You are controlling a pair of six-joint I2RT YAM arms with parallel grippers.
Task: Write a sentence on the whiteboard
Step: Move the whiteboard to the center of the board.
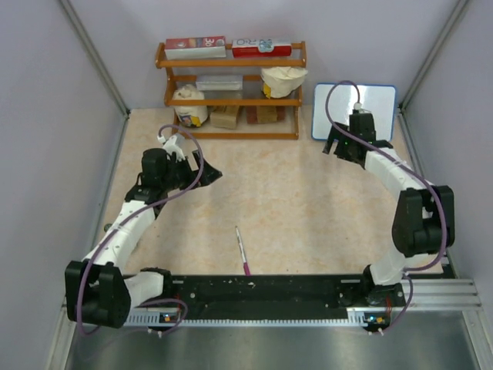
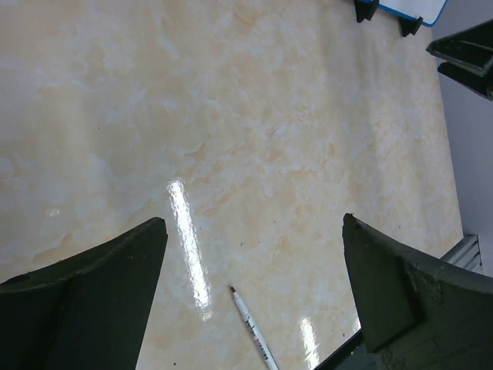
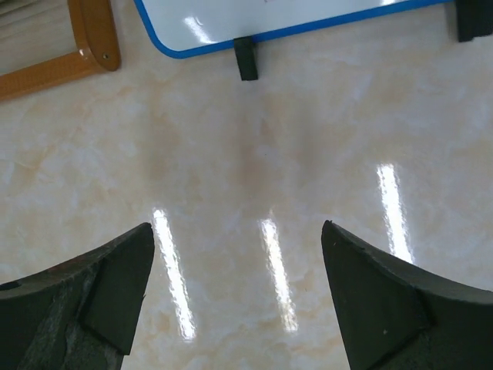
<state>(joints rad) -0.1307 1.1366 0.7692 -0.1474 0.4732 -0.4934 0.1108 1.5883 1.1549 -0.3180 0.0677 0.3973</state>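
Observation:
Next, I grab the whiteboard's black foot (image 3: 246, 58) near the shelf with my right gripper and pull the whiteboard closer first, because it stands far back from the marker.
The whiteboard (image 1: 354, 112), white with a thin blue frame and black feet, stands at the back right against the wall; its lower edge shows in the right wrist view (image 3: 293, 19) and a corner in the left wrist view (image 2: 416, 9). A thin white marker (image 1: 242, 250) with a red tip lies on the table near the front middle, and shows in the left wrist view (image 2: 253, 327). My left gripper (image 2: 254, 223) is open and empty, above the table left of centre. My right gripper (image 3: 239, 231) is open and empty, just in front of the whiteboard.
A wooden shelf (image 1: 231, 85) with boxes, bags and packets stands at the back middle, left of the whiteboard; its corner shows in the right wrist view (image 3: 92, 46). Grey walls enclose the table. A black rail (image 1: 262, 289) runs along the near edge.

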